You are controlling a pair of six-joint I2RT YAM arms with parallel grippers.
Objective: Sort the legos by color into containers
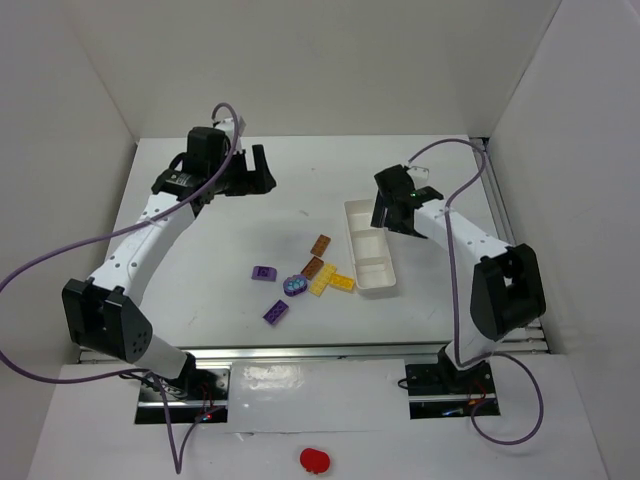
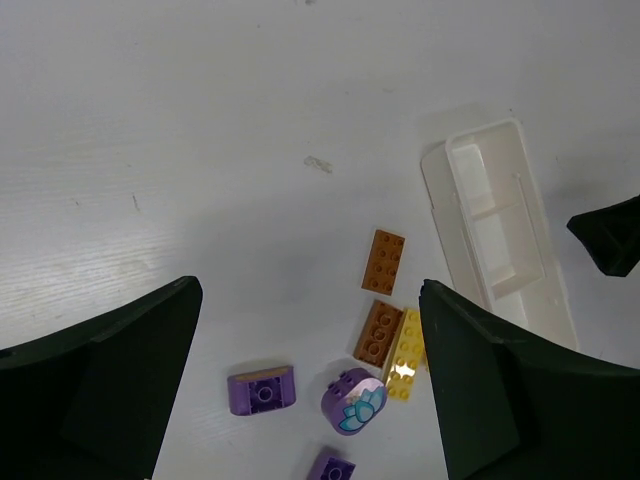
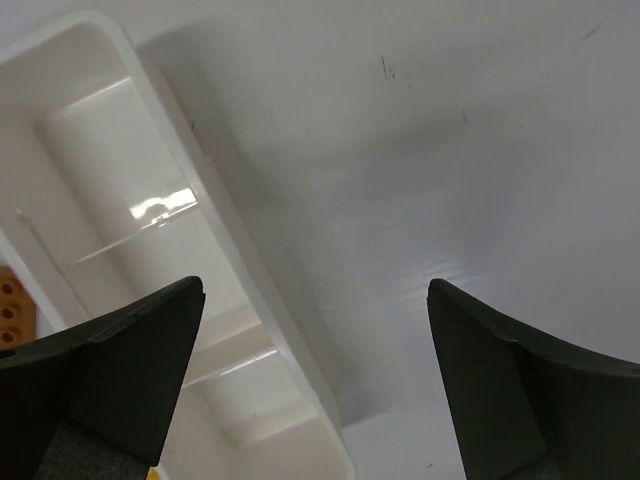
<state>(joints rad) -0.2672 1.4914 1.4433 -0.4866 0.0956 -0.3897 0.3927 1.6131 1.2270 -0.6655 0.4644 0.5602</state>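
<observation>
The robot's right gripper should next go to the long sides of the far brown brick (image 1: 320,245) (image 3: 10,312), the one farthest from the purple bricks, and close there.
Several legos lie loose left of the white tray (image 1: 368,258): two brown bricks (image 1: 321,243) (image 1: 313,266), yellow bricks (image 1: 331,282), two purple bricks (image 1: 264,272) (image 1: 277,312) and a rounded purple-blue piece (image 1: 296,286). My left gripper (image 1: 254,172) hangs open high above the table's far left. Its wrist view looks down on a brown brick (image 2: 384,260), a yellow brick (image 2: 405,352), a purple brick (image 2: 261,389), the rounded piece (image 2: 354,400) and the tray (image 2: 500,235). My right gripper (image 3: 315,285) is open over the tray's right wall (image 3: 215,215), holding nothing. The tray compartments that show hold no bricks.
White walls close in the table on the left, back and right. A red rounded blob (image 1: 315,459) lies on the near shelf in front of the arm bases. Purple cables loop off the left arm (image 1: 140,245).
</observation>
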